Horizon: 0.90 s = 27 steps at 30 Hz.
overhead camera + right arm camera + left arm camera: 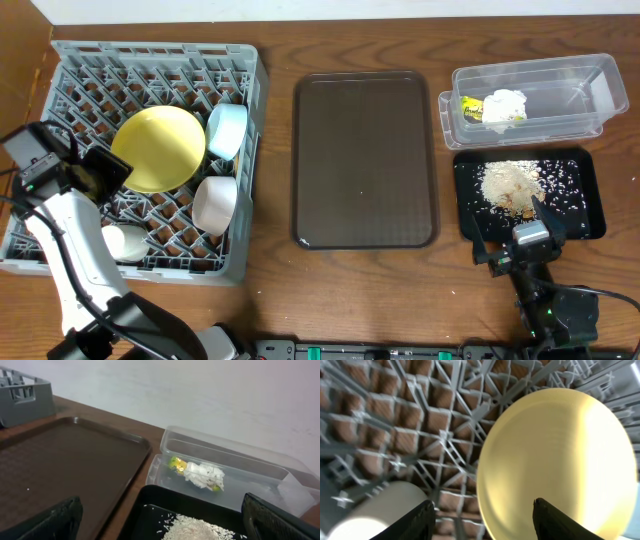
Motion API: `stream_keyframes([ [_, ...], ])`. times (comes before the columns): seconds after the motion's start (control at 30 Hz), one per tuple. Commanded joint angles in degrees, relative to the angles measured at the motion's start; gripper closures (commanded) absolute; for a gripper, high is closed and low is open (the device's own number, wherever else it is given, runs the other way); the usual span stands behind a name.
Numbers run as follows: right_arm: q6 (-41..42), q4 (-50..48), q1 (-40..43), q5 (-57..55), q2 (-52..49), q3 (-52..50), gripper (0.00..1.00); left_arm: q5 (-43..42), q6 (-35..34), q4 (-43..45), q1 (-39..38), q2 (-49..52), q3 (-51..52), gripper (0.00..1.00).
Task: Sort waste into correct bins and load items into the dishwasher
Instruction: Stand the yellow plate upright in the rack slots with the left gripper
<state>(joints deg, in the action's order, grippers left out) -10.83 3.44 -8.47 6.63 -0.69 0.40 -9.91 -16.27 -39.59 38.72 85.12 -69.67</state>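
Observation:
I need to next move my left gripper to the pale yellow plate's near rim (129, 182) (487, 521), on the side toward the white cup-like thing, and close it there.
The grey dish rack (60, 60) at the left holds the pale yellow plate (158, 148), the light blue bowl (228, 130) and the pinkish-white bowl (215, 203). My left gripper (105, 172) is open and empty just left of the plate. In the left wrist view the gripper (482, 522) hovers over the rack lattice (395, 415) beside the plate (555, 455). The clear tub (580, 95) holds the green wrapper (469, 106) and the white tissue (506, 105). My right gripper (515, 235) is open and empty at the black tray's (590, 215) near edge. The chopsticks are out of view.
The brown serving tray (363, 160) lies between the rack and the bins, and also shows in the right wrist view (60, 465). A beige crumb heap (510, 185) lies in the black tray. A white cup-like thing (125, 242) sits in the rack's near left.

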Motion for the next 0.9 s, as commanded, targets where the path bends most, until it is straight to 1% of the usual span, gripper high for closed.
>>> stream_keyframes([
  [0.0, -0.37, 0.20, 0.26, 0.28, 0.28, -0.09, 0.01, -12.22, -7.02, -0.81, 0.92, 3.61, 1.01, 0.38],
  [0.03, -0.37, 0.20, 0.24, 0.28, 0.28, -0.09, 0.01, -14.58, -7.08, -1.18, 0.90, 4.59, 1.01, 0.40],
  [0.1, -0.37, 0.17, 0.24, 0.28, 0.28, -0.09, 0.01, -16.59, -9.64, -2.43, 0.81, 6.88, 1.01, 0.41],
  [0.27, -0.37, 0.17, 0.26, 0.28, 0.28, -0.09, 0.01, -16.61, -13.84, -3.15, 0.85, 11.69, 1.01, 0.41],
  [0.4, -0.37, 0.17, 0.24, 0.28, 0.28, -0.09, 0.01, -16.44, -14.05, -1.29, 0.85, 13.92, 1.01, 0.43],
  [0.47, -0.37, 0.17, 0.24, 0.28, 0.28, -0.09, 0.01, -16.44, -14.03, 0.31, 0.85, 14.10, 1.01, 0.50],
  [0.57, -0.39, 0.17, 0.26, 0.28, 0.28, -0.09, 0.01, -16.46, -14.01, 2.69, 0.87, 14.10, 1.01, 0.79],
  [0.6, -0.37, 0.17, 0.26, 0.28, 0.28, -0.09, 0.01, -16.44, -14.01, 3.10, 0.87, 14.10, 0.98, 0.81],
  [0.63, -0.37, 0.17, 0.26, 0.28, 0.28, -0.09, 0.01, -16.46, -13.60, 3.52, 0.87, 14.10, 0.98, 0.90],
  [0.67, -0.37, 0.17, 0.26, 0.28, 0.28, -0.09, 0.01, -16.46, -12.87, 3.74, 0.87, 14.03, 0.98, 0.92],
  [0.77, -0.37, 0.17, 0.26, 0.28, 0.28, -0.09, 0.01, -16.39, -9.97, 4.46, 0.87, 13.42, 0.92, 0.93],
  [0.87, -0.37, 0.17, 0.26, 0.28, 0.28, -0.09, 0.01, -13.20, -7.45, 5.51, 0.85, 11.19, 0.92, 0.92],
])
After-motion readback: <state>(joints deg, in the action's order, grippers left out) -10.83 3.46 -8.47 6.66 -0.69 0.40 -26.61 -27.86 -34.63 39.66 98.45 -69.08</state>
